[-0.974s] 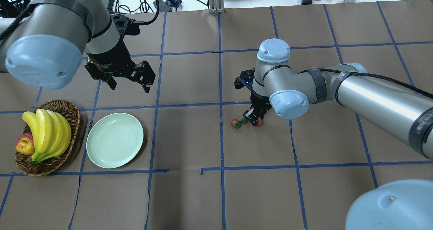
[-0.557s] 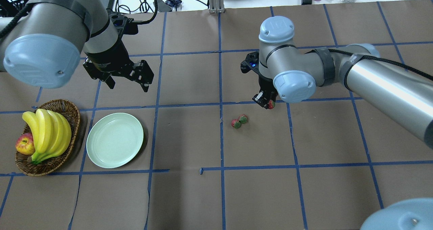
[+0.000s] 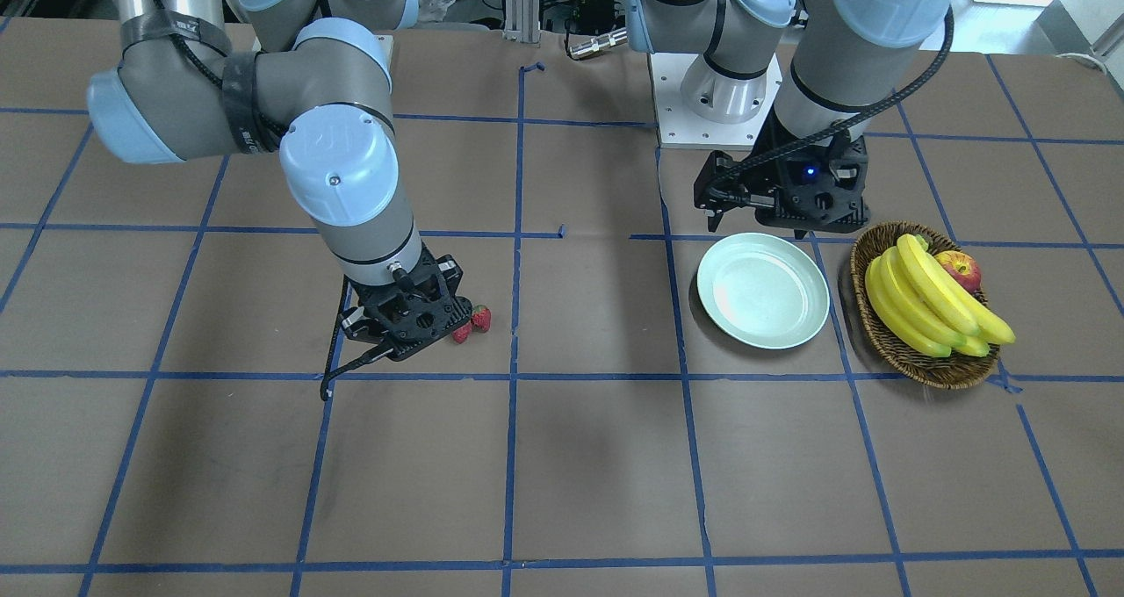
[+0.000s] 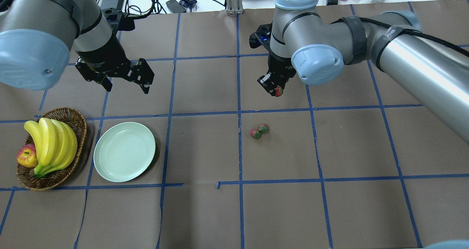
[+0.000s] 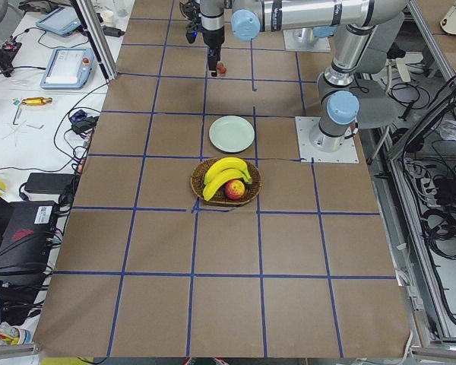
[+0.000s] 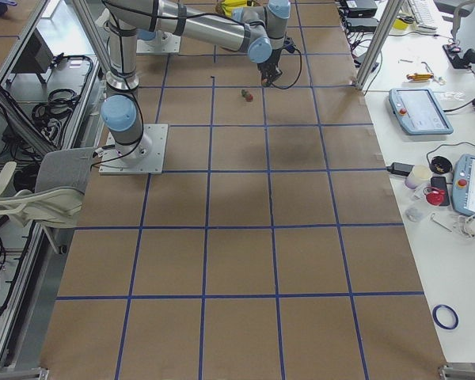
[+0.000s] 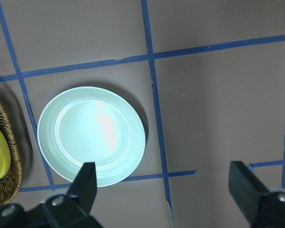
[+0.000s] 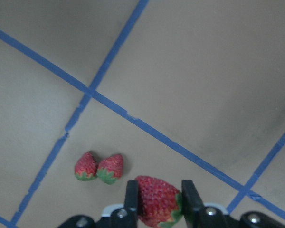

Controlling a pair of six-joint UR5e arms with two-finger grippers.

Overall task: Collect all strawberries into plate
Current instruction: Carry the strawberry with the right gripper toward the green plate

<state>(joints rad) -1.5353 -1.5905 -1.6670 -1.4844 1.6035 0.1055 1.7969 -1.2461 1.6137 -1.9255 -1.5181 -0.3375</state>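
My right gripper needs to let go of the red strawberry on the bare table (image 3: 575, 311) between the other strawberries and the plate.
My right gripper (image 4: 275, 90) is shut on one red strawberry (image 4: 279, 92) and holds it above the table; the right wrist view shows the berry (image 8: 156, 199) pinched between the two fingers. Two more strawberries (image 4: 255, 133) (image 4: 263, 128) lie touching each other on the brown table below and nearer than the gripper, and they also show in the right wrist view (image 8: 85, 166) (image 8: 111, 168). The pale mint-green plate (image 4: 124, 152) sits empty at the near left. My left gripper (image 4: 127, 83) hovers open and empty beyond the plate (image 7: 91, 135).
A brown wicker basket (image 4: 80, 129) with a bunch of bananas (image 4: 51, 142) and a red-yellow apple (image 4: 26, 156) stands just left of the plate. Blue tape lines grid the table. Cables and boxes lie past the far edge.
My right gripper has risen from the table with one strawberry and moved toward the far side, leaving two berries behind. My left gripper has drifted slightly left and farther away.
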